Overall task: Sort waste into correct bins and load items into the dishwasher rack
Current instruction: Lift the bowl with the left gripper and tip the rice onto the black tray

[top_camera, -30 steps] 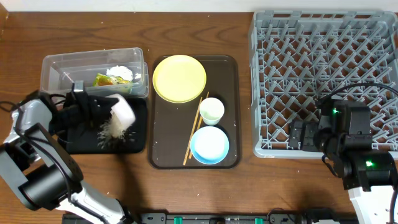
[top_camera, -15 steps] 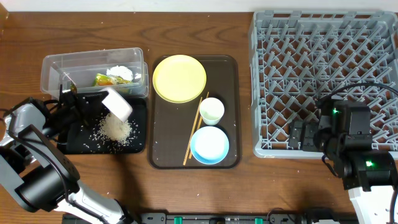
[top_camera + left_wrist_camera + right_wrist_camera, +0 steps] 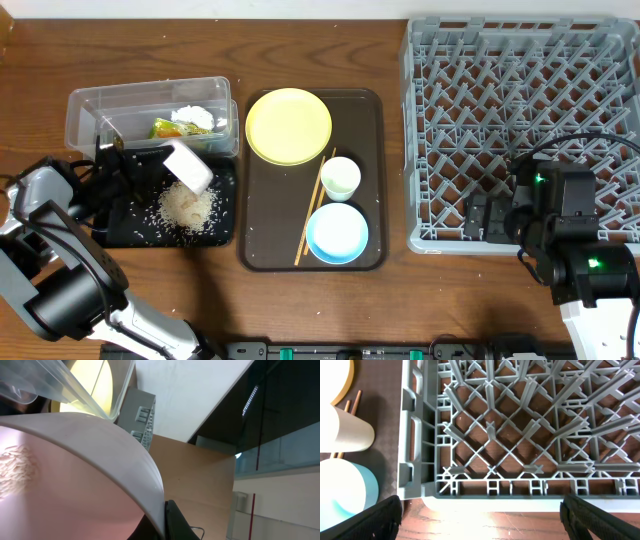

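Observation:
I will set the white bowl on the brown serving tray (image 3: 268, 201) with my left gripper, between the black tray and chopsticks.
My left gripper (image 3: 163, 164) is shut on the rim of the white bowl (image 3: 189, 167) and holds it tipped over the black tray (image 3: 112, 230). A pile of rice scraps (image 3: 187, 207) lies on that tray. In the left wrist view the bowl (image 3: 75, 475) fills the lower left of the frame, with its rim pinched at my left gripper (image 3: 164, 522) and a few grains (image 3: 17, 462) stuck inside. The clear tub (image 3: 95, 110) holds the snack wrapper (image 3: 168, 128). My right gripper (image 3: 482, 525) is open and empty at the grey rack's (image 3: 525, 130) near edge.
A brown serving tray (image 3: 375, 180) holds the yellow plate (image 3: 288, 125), the pale cup (image 3: 340, 178), the chopsticks (image 3: 312, 212) and the light-blue bowl (image 3: 337, 232). The right wrist view shows the rack's front wall (image 3: 520, 487), the cup (image 3: 345, 435) and the blue bowl (image 3: 345, 495).
A second ago rice was spilling from the tipped white bowl. It now lies in a pile on the black tray. The bowl has shifted slightly up and left. The right arm has not moved.

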`<state>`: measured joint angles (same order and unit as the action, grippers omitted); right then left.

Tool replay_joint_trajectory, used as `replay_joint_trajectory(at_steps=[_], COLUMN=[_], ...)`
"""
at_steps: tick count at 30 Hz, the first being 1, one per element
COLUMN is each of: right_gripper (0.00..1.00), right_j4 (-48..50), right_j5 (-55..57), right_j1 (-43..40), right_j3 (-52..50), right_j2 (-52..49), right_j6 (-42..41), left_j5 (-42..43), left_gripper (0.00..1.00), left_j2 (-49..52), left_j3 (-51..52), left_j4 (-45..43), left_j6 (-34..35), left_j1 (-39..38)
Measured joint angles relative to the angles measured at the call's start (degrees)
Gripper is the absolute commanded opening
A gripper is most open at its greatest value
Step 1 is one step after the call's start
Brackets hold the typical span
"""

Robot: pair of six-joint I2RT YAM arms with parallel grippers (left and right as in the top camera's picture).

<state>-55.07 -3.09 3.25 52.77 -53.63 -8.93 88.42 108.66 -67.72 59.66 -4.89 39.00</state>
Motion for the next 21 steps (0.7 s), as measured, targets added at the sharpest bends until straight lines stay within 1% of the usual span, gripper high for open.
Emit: replay_joint_trajectory(at_steps=[3, 5, 7, 11, 13, 17, 21], right_gripper=[0.99, 0.99, 0.99, 0.99, 0.99, 0.99, 0.99], right_j4=[0.0, 0.0, 0.0, 0.0, 0.0, 0.0, 0.0], right_j5=[0.0, 0.0, 0.0, 0.0, 0.0, 0.0, 0.0], right_j1=[0.0, 0.0, 0.0, 0.0, 0.0, 0.0, 0.0], right_j3=[0.0, 0.0, 0.0, 0.0, 0.0, 0.0, 0.0], right_j2=[0.0, 0.0, 0.0, 0.0, 0.0, 0.0, 0.0], right_j6=[0.0, 0.0, 0.0, 0.0, 0.0, 0.0, 0.0], left_j5=[0.0, -0.6, -2.7, -7.1, -6.3, -2.6, -3.6], left_gripper=[0.06, 0.06, 0.06, 0.06, 0.06, 0.06, 0.06], left_j2=[0.0, 0.0, 0.0, 0.0, 0.0, 0.0, 0.0], left_j3=[0.0, 0.0, 0.0, 0.0, 0.0, 0.0, 0.0], left_j4=[-0.2, -2.1, -4.8, -6.1, -6.1, -6.6, -7.8], left_j6=[0.0, 0.1, 0.6, 3.7, 4.1, 1.9, 2.7], left_j1=[0.0, 0.0, 0.0, 0.0, 0.0, 0.0, 0.0])
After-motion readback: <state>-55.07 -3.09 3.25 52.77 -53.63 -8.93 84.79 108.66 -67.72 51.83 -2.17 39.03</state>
